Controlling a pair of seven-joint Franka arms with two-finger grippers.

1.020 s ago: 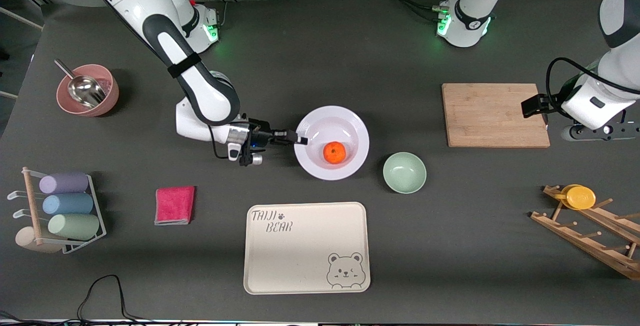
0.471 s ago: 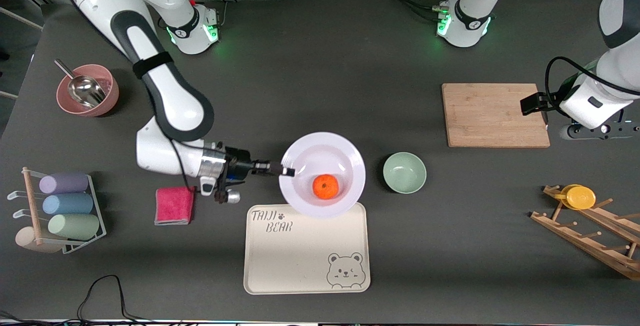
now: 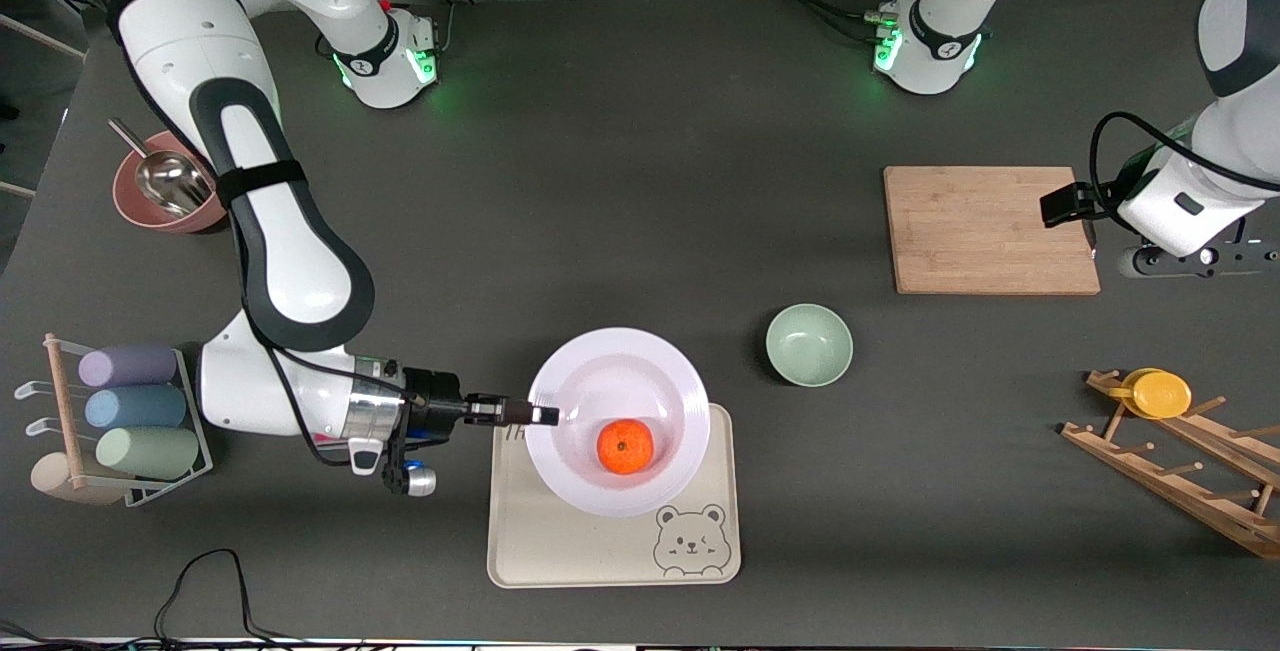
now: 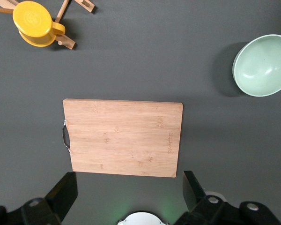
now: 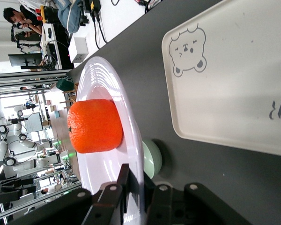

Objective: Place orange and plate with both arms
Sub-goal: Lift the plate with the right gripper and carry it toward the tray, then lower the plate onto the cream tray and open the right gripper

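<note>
My right gripper will set the white plate, with its orange on it, down on the middle of the cream bear tray [image 3: 618, 493] [image 5: 234, 72]. The plate is still in the air over that tray.
The white plate [image 3: 600, 386] is held in the air over the cream bear tray [image 3: 560, 541], with the orange [image 3: 625, 446] resting in it. My right gripper [image 3: 545, 416] is shut on the plate's rim at the side toward the right arm's end. In the right wrist view the plate [image 5: 110, 108] stands edge-on with the orange [image 5: 94, 125] against it, and my right gripper [image 5: 143, 185] clamps the rim. My left gripper [image 4: 126, 197] is open and empty, up over the table beside the wooden cutting board [image 3: 990, 229], where the left arm waits.
A mint-green bowl [image 3: 809, 344] sits between tray and cutting board. A wooden rack with a yellow cup [image 3: 1160, 393] stands at the left arm's end. A pink bowl with a metal scoop [image 3: 165, 181] and a rack of pastel cups [image 3: 125, 409] stand at the right arm's end.
My right gripper has carried the plate with the orange from the table's middle toward the front camera, now over the bear tray. The pink cloth is now hidden under the right arm. The left arm barely moved.
</note>
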